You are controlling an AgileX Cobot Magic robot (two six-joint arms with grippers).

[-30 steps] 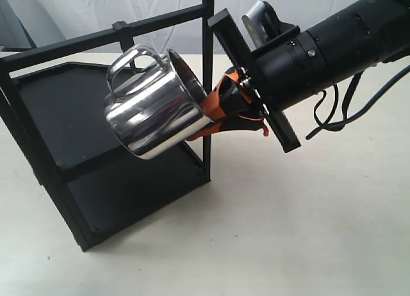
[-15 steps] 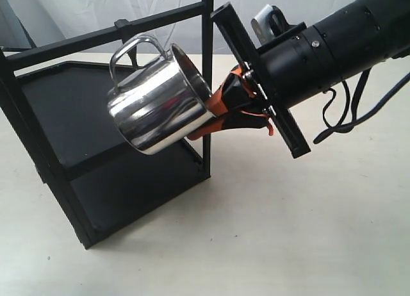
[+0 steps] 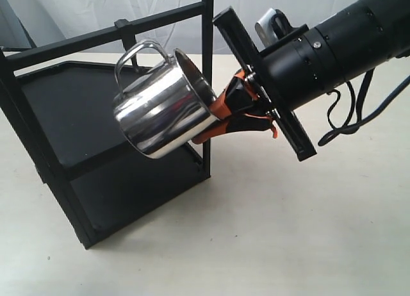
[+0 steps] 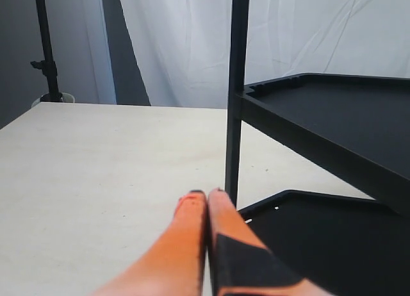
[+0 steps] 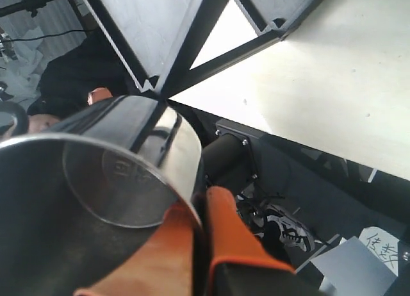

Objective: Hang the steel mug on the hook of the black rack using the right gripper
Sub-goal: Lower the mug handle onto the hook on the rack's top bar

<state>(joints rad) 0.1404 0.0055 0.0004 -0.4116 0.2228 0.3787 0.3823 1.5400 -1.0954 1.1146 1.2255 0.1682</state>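
Observation:
I need to release the steel mug with my right gripper just below the hook on the black rack's upper crossbar [image 3: 158, 116].
The steel mug [image 3: 165, 107] hangs tilted in the air in front of the black rack [image 3: 70, 116], its handle [image 3: 139, 52] uppermost. My right gripper [image 3: 216, 120] is shut on the mug's rim, one orange finger inside and one outside [image 5: 224, 225]. The hook [image 3: 125, 33] sits on the upper crossbar, just beside the handle's left end; I cannot tell whether they touch. In the right wrist view the mug [image 5: 96, 206] fills the near left. My left gripper [image 4: 206, 193] is shut on nothing, low beside a rack post [image 4: 237, 97].
The rack's front upright post [image 3: 207, 65] stands right behind the mug's mouth and the fingers. Two tray shelves [image 4: 333, 110] lie under the mug. Pale tabletop [image 3: 288, 232] stretches to the right and front. White curtain hangs behind.
The right arm has shifted a little to the right and tipped, carrying the mug with it. The handle has stayed at about the same height. The left gripper's earlier state is not shown.

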